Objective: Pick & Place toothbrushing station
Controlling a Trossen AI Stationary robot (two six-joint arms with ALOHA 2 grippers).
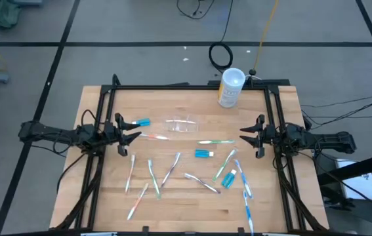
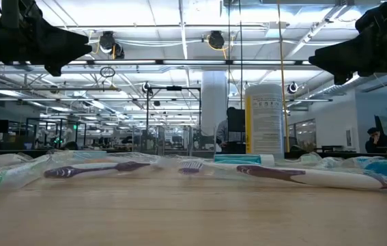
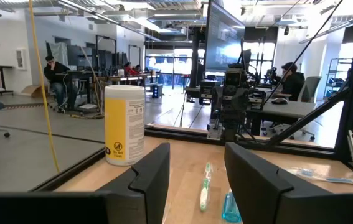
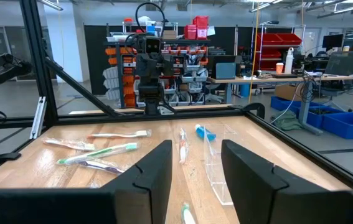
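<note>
Next, I move my left gripper to the orange toothbrush's bristle head [image 1: 142,135], close to the teal tube near the clear plastic holder, and close it there.
The clear plastic holder [image 1: 183,124] lies on its side at the table's middle far part; it also shows in the right wrist view [image 4: 218,163]. Several pastel toothbrushes [image 1: 216,141] and teal white-capped tubes [image 1: 203,153] lie flat and scattered over the table. One tube [image 1: 142,122] lies near my left gripper [image 1: 133,130], which is open and empty at the table's left side, above the surface. My right gripper [image 1: 247,136] is open and empty at the right side, facing the left one.
A tall white canister with a yellow label [image 1: 230,87] stands at the far edge, right of the middle. A black frame [image 1: 192,86] runs along the table's far and side edges. People sit at desks in the room beyond the table.
</note>
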